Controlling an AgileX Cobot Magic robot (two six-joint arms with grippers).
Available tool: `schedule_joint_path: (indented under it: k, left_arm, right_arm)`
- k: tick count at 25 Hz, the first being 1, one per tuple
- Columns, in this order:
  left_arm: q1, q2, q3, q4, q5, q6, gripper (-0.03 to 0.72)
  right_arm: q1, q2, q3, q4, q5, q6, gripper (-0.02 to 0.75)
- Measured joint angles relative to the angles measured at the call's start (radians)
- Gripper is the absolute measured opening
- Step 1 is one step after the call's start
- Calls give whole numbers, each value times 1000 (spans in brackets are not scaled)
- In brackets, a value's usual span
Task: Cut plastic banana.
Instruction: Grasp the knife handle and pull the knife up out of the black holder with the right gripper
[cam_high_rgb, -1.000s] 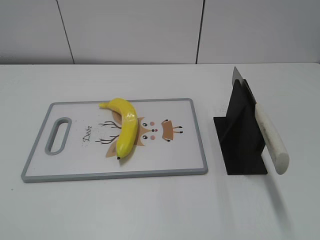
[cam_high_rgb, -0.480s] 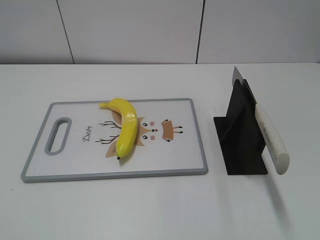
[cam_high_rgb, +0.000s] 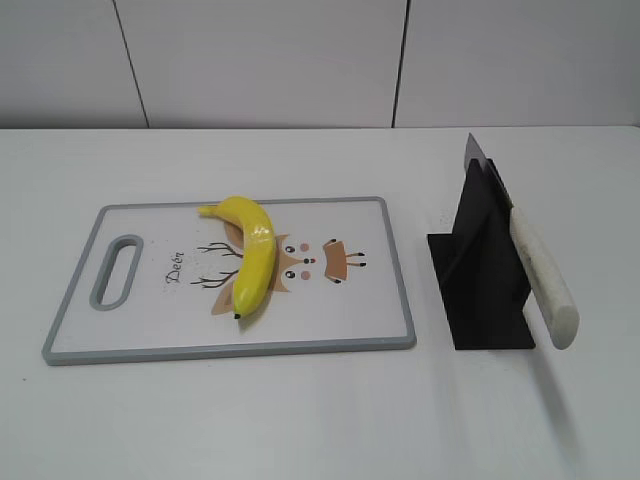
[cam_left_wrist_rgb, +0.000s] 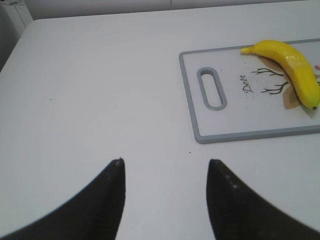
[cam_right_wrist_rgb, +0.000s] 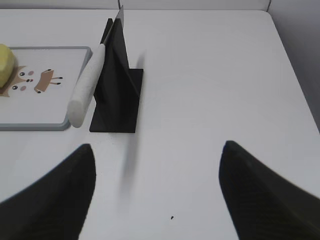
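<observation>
The robot's right gripper needs to grip the white handle's middle (cam_high_rgb: 535, 254) (cam_right_wrist_rgb: 91, 75) so that it can lift the knife out of the black stand.
The plastic banana (cam_high_rgb: 250, 254) is glossy yellow with a black tip. It lies on a white cutting board (cam_high_rgb: 350, 310) with a grey rim and a deer drawing. It also shows in the left wrist view (cam_left_wrist_rgb: 292, 62), and one end shows in the right wrist view (cam_right_wrist_rgb: 4, 62). A knife with a white handle (cam_high_rgb: 543, 275) rests in a black stand (cam_high_rgb: 485, 280), blade up; both show in the right wrist view (cam_right_wrist_rgb: 86, 87). My left gripper (cam_left_wrist_rgb: 165, 162) is open and empty over bare table, left of the board. My right gripper (cam_right_wrist_rgb: 157, 150) is open and empty, in front of the stand. Neither gripper shows in the exterior view.
The white table (cam_high_rgb: 320, 420) stretches around the board and stand. A pale panelled wall (cam_high_rgb: 270, 60) rises behind it. The board has a slot handle (cam_left_wrist_rgb: 211, 87) at its left end. The table's right edge (cam_right_wrist_rgb: 292, 65) shows in the right wrist view.
</observation>
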Motion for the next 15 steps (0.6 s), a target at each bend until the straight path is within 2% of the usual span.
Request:
schedule_joint_path:
  k: [6,15]
  left_arm:
    - [0,0,0,0,0,0,489]
    - [0,0,0,0,0,0,482]
  right_arm:
    - [0,149,-92,2,10,0,591]
    - [0,512,-269,13,130,0,591]
